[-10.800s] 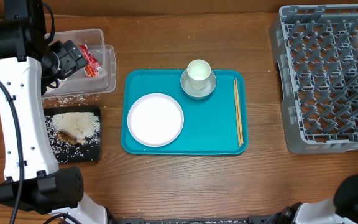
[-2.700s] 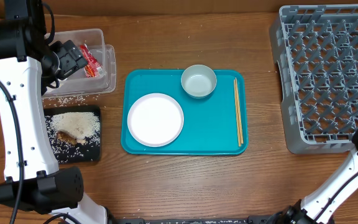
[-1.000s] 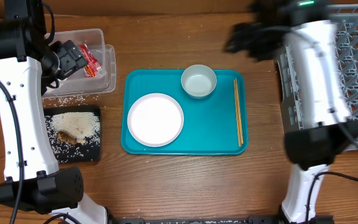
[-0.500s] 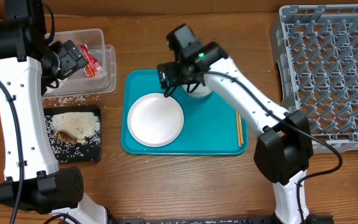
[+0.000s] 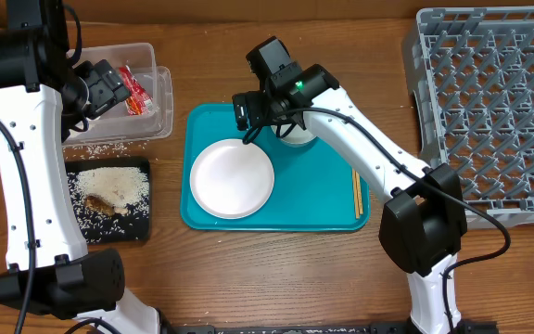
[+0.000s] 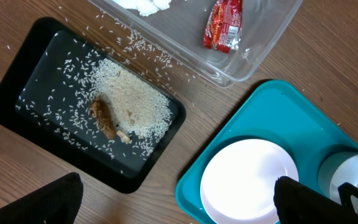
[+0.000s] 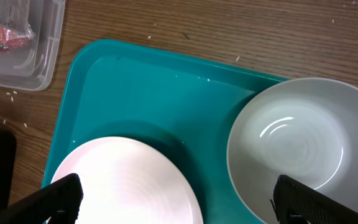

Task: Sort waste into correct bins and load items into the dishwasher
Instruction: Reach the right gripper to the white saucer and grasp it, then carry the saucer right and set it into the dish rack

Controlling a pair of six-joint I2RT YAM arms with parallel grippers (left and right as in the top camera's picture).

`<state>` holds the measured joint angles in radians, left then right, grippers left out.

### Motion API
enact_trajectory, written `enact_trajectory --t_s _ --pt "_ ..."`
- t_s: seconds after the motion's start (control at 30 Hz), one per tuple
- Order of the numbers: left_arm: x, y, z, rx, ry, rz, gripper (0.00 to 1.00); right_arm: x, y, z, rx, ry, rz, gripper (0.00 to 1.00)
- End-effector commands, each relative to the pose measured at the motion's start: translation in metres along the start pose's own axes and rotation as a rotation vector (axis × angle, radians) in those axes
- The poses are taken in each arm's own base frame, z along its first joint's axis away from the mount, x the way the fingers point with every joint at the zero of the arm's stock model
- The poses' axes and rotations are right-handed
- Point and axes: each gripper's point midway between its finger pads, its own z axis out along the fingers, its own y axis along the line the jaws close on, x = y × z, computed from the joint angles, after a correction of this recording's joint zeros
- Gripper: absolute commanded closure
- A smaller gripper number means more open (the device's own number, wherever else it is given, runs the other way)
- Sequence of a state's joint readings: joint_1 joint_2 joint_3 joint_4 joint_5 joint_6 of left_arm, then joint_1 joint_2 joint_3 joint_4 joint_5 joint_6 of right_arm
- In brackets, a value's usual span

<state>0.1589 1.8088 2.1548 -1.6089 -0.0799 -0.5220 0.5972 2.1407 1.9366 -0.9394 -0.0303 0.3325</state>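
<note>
The pale grey-green bowl is next for my right gripper, which should go to it and close on the bowl's rim (image 5: 277, 134) (image 7: 229, 155), on the side nearest the white plate.
A white plate (image 5: 232, 178) and a pale grey-green bowl (image 7: 297, 149) sit on the teal tray (image 5: 323, 199), with chopsticks (image 5: 357, 193) along its right side. My right gripper (image 5: 253, 119) hovers open above the tray; in its wrist view the gripper (image 7: 179, 202) spans the plate (image 7: 123, 180) and the bowl, holding nothing. My left gripper (image 5: 105, 91) hangs open and empty over the clear tub (image 5: 156, 116), which holds a red wrapper (image 6: 224, 25) and tissue (image 6: 145, 5). The black tray (image 6: 17, 93) carries rice (image 6: 132, 102) and brown food (image 6: 104, 119). The grey dish rack (image 5: 494, 111) stands at the right.
Loose rice grains (image 5: 100, 148) lie on the wood between the tub and the black tray. The right arm (image 5: 369, 148) crosses over the teal tray's right half and hides part of the bowl and chopsticks in the overhead view.
The right arm has swung from near the rack to above the teal tray, settling between plate and bowl. The left arm has not moved.
</note>
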Motion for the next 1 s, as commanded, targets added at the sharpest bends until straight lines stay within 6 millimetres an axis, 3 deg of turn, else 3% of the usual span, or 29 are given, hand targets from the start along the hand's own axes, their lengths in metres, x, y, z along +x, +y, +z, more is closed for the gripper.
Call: enact_trajectory --t_s 0.0,0.13,0.23,0.37,0.83,0.9,0.97 --pt "-0.002 0.0 0.001 -0.008 -0.002 -0.007 0.0 -0.001 -0.011 0.003 0.037 0.002 0.015 0.02" --pt "-0.001 0.0 0.001 -0.008 -0.002 -0.007 0.0 -0.004 -0.04 0.011 0.16 -0.017 0.028 0.2" --pt "-0.002 0.0 0.001 -0.008 -0.002 -0.007 0.01 -0.006 -0.042 0.019 0.17 -0.02 0.016 0.21" --pt "-0.002 0.0 0.001 -0.008 -0.002 -0.007 0.0 0.001 -0.047 0.039 0.183 0.01 -0.003 0.44" --pt "-0.002 0.0 0.001 -0.008 -0.002 -0.007 0.0 0.015 -0.045 0.092 0.186 0.041 -0.027 0.46" --pt "-0.002 0.0 0.001 -0.008 -0.002 -0.007 0.0 0.017 -0.046 0.095 0.187 0.044 -0.027 0.54" --pt "-0.002 0.0 0.001 -0.008 -0.002 -0.007 0.0 0.017 -0.046 0.094 0.188 0.045 -0.023 0.72"
